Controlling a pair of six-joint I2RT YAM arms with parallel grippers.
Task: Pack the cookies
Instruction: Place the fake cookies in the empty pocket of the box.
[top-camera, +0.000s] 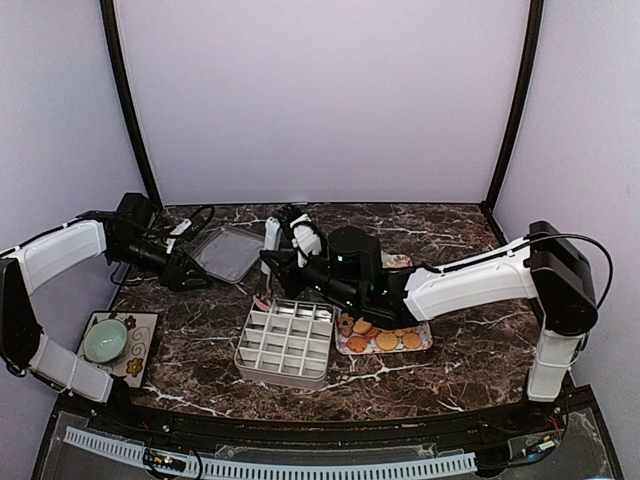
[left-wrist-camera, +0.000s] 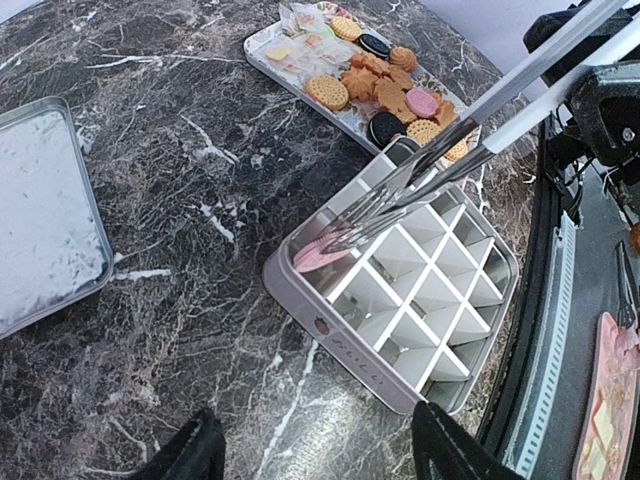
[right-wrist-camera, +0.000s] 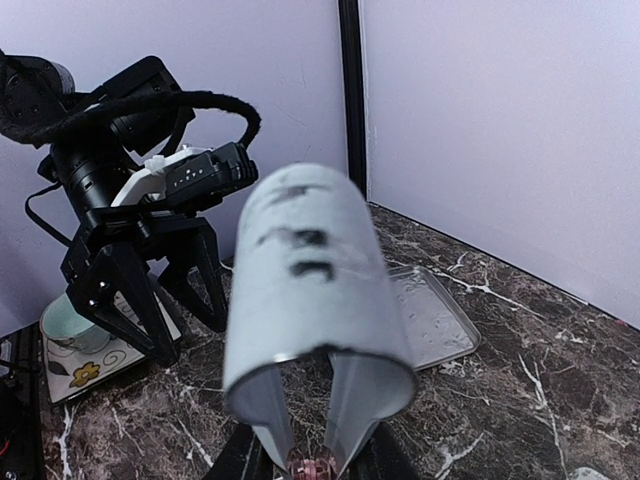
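Observation:
Next, my right gripper lets go of the pink cookie in the white box's back corner cell (top-camera: 261, 309) nearest the metal lid.
The cookies (left-wrist-camera: 385, 90) lie on a flower-patterned tray (left-wrist-camera: 262, 42), which in the top view (top-camera: 385, 338) sits right of a white divided box (top-camera: 285, 343). My right gripper (top-camera: 335, 272) is shut on metal tongs (left-wrist-camera: 500, 110), whose tips pinch a pink cookie (left-wrist-camera: 315, 258) at a corner cell of the box (left-wrist-camera: 400, 300). In the right wrist view the tongs (right-wrist-camera: 300, 290) fill the middle, with the pink cookie (right-wrist-camera: 310, 463) at their tips. My left gripper (left-wrist-camera: 320, 455) hangs open and empty over bare marble, short of the box, and in the top view (top-camera: 182, 272) is at the table's left.
A metal lid (top-camera: 228, 252) lies flat at the back left, close to the left gripper. A green bowl (top-camera: 105, 340) stands on a flowered mat at the table's near left edge. Dark frame posts (top-camera: 130, 110) rise at the back corners.

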